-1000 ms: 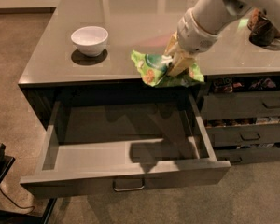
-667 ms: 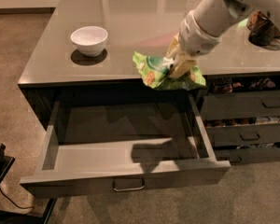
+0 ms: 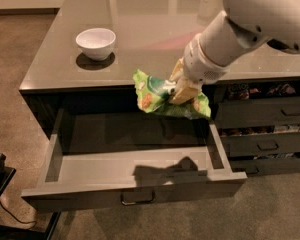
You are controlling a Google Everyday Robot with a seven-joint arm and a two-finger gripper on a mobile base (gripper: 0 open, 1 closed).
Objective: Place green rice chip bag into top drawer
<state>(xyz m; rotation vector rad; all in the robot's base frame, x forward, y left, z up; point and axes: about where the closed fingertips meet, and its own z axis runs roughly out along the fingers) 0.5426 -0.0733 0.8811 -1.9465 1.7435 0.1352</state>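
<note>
Next, my gripper lets go of the green rice chip bag midway across the top drawer's shaded back part (image 3: 142,133).
My gripper (image 3: 179,91) is shut on the green rice chip bag (image 3: 157,96), a crumpled bright green bag with orange chip pictures. It holds the bag in the air just past the counter's front edge, above the back right part of the open top drawer (image 3: 130,171). The drawer is pulled fully out, wide and shallow with a light grey floor and a small metal bar handle (image 3: 137,199) on its front. The bag's shadow falls on the drawer floor near the front right. The white arm comes in from the upper right.
A white bowl (image 3: 95,42) stands on the grey counter (image 3: 155,29) at the left. Narrower dark drawers (image 3: 262,129) with black handles are stacked at the right, some partly open with packets inside. A dark object (image 3: 0,184) stands on the floor at the lower left.
The gripper with the bag has moved forward and down, off the counter's edge and out over the open drawer. The drawer and bowl have not moved.
</note>
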